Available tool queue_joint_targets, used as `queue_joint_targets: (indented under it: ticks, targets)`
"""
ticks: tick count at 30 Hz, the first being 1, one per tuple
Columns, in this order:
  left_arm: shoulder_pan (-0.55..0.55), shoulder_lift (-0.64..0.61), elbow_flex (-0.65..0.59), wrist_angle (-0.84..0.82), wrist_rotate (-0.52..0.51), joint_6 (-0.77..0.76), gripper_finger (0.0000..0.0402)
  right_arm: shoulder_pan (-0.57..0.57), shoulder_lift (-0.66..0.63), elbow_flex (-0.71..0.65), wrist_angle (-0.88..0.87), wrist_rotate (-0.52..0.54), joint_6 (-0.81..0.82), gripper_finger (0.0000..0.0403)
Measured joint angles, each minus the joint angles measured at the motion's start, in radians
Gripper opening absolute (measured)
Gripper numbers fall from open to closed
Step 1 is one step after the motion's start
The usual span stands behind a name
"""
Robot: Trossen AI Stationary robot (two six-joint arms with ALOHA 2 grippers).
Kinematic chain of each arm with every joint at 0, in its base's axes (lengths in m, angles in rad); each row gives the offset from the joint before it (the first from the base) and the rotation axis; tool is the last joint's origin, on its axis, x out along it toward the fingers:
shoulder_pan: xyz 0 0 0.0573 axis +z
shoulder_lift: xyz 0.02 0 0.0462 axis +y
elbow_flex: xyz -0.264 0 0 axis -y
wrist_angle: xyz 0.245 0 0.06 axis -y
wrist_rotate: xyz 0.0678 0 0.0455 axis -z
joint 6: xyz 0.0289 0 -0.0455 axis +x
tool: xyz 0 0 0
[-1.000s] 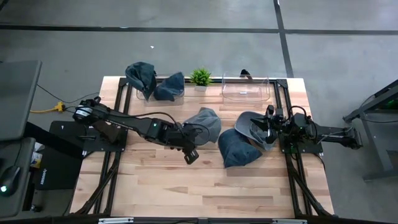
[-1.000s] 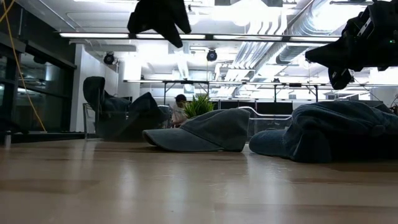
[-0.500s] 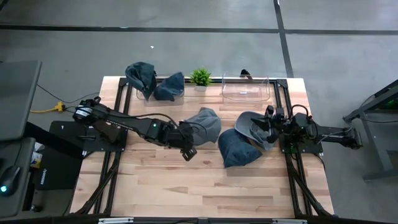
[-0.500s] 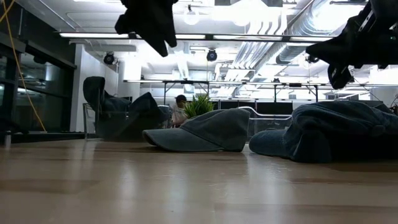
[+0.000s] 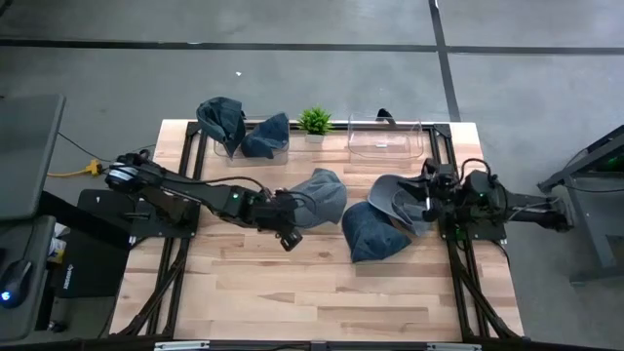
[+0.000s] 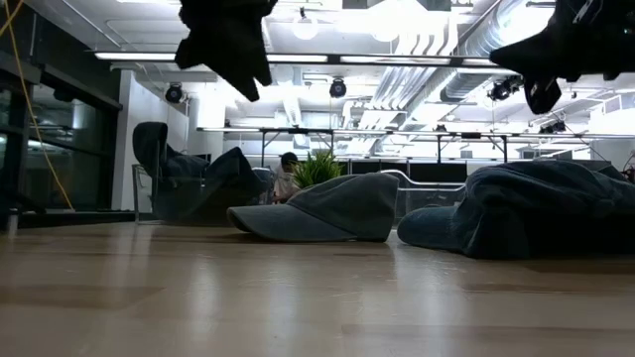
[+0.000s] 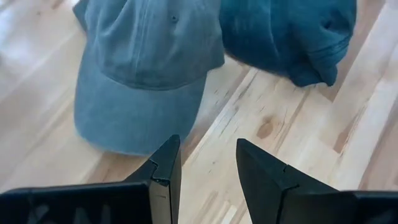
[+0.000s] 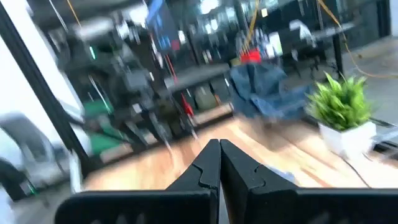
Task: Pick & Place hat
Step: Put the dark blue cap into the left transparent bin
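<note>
Next, I close my right gripper on the near-side edge (image 5: 392, 252) of the front darker blue hat in the heap.
A faded grey-blue hat (image 5: 320, 195) lies on the wooden table near its middle, brim and lower rim flat on the boards (image 6: 322, 208). A darker blue hat and another grey-blue one lie in a heap to its right. My left gripper (image 5: 288, 237) hangs open above the table, just on the near-left side of the grey-blue hat; the left wrist view shows that hat's brim (image 7: 134, 118) beyond my gripper (image 7: 208, 165), nothing between the fingers. My right gripper (image 5: 429, 200) is shut, held level above the dark hats' right edge (image 8: 219, 165).
At the back left a clear bin (image 5: 249, 144) holds more dark hats, one draped over its wall. A second clear bin (image 5: 385, 144) stands at the back right, a small green plant (image 5: 314, 120) between them. Bare boards (image 5: 292, 292) stretch along the near side.
My left gripper has drifted toward the table's left edge and sunk a little, still open. My right gripper has risen above the dark hats, still shut. The hats have not moved.
</note>
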Motion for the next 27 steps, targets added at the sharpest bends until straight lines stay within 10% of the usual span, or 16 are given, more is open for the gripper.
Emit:
queue_joint_targets:
  ticks: [14, 27]
  targets:
    - [-0.002, -0.310, -0.380, 0.401, 0.056, -0.014, 0.0115, 0.106, 0.469, 0.518, -0.579, -0.069, -0.144, 0.0001]
    - [0.000, -0.346, -0.432, 0.444, 0.132, 0.090, 0.0115, 0.470, 0.770, 0.605, -0.721, -0.205, 0.117, 0.0001]
